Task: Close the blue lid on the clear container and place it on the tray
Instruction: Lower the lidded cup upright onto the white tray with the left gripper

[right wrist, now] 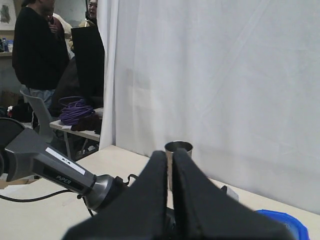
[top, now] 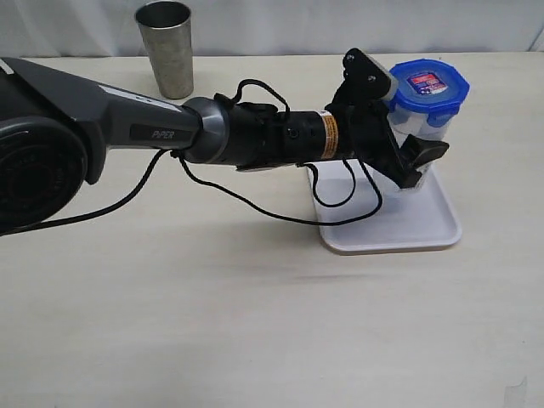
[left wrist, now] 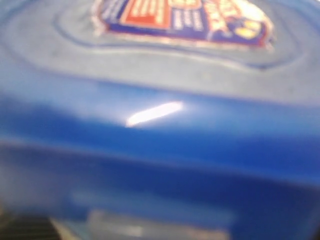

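Observation:
Next, I let go of the clear container with my left gripper near the middle of the white tray (top: 399, 206), close to the black cable.
The blue lid (top: 429, 86) with its red-and-white sticker sits on top of the clear container (top: 425, 127). The container is held upright in the air above the back right of the white tray (top: 408, 229). My left gripper (top: 416, 166) reaches across from the left and grips the container's body below the lid. Its near finger lies against the container's side and the far finger is hidden. In the left wrist view the lid (left wrist: 160, 125) fills the picture, blurred, and no fingers show. My right gripper (right wrist: 170, 155) is shut with nothing in it and is out of the exterior view.
A tapered grey steel cup (top: 166, 49) stands at the table's back left, apart from the tray. The left arm (top: 127, 127) and its black cable (top: 255, 204) stretch over the middle of the beige table. People and furniture stand beyond a white curtain (right wrist: 210, 75).

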`<state>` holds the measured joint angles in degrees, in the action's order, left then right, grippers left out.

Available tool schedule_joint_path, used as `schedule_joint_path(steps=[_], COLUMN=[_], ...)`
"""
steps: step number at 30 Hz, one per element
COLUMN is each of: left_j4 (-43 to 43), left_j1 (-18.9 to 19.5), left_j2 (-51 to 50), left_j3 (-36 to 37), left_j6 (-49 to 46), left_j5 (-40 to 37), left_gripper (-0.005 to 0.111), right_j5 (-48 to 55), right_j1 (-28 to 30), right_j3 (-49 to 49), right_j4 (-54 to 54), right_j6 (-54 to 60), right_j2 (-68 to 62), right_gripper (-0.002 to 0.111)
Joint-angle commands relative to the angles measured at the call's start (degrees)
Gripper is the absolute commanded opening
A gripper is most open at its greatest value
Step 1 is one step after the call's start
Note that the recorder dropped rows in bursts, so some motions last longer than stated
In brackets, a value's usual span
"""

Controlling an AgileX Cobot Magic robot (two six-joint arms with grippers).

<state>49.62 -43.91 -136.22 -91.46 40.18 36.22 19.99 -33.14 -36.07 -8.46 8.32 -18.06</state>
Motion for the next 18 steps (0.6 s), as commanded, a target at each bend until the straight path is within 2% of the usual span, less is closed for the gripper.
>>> schedule_joint_path(steps=[1, 8, 13, 18], left_j4=[-6.2, -5.2, 7.3, 8.4], left_j1=[0.3, -0.1, -0.1, -0.1], left_j2=[-0.4, -0.4, -0.4, -0.4], left_j3=[-0.7, -0.7, -0.7, -0.7], left_j6=[-6.1, -5.1, 2.2, 2.2], left_j5=[3.1, 3.2, 5.9, 6.2], left_gripper=[0.000, 0.000, 0.000, 0.000], right_j5=[-0.4, -0.4, -0.5, -0.5], right_j1=[0.3, 0.3, 0.3, 0.3], right_j3=[0.3, 0.3, 0.3, 0.3], right_j4=[0.4, 0.4, 0.4, 0.4], right_j6=[0.7, 0.7, 0.7, 0.7], right_j2=[0.2, 0.2, 0.2, 0.2], right_gripper=[0.004, 0.004, 0.004, 0.004])
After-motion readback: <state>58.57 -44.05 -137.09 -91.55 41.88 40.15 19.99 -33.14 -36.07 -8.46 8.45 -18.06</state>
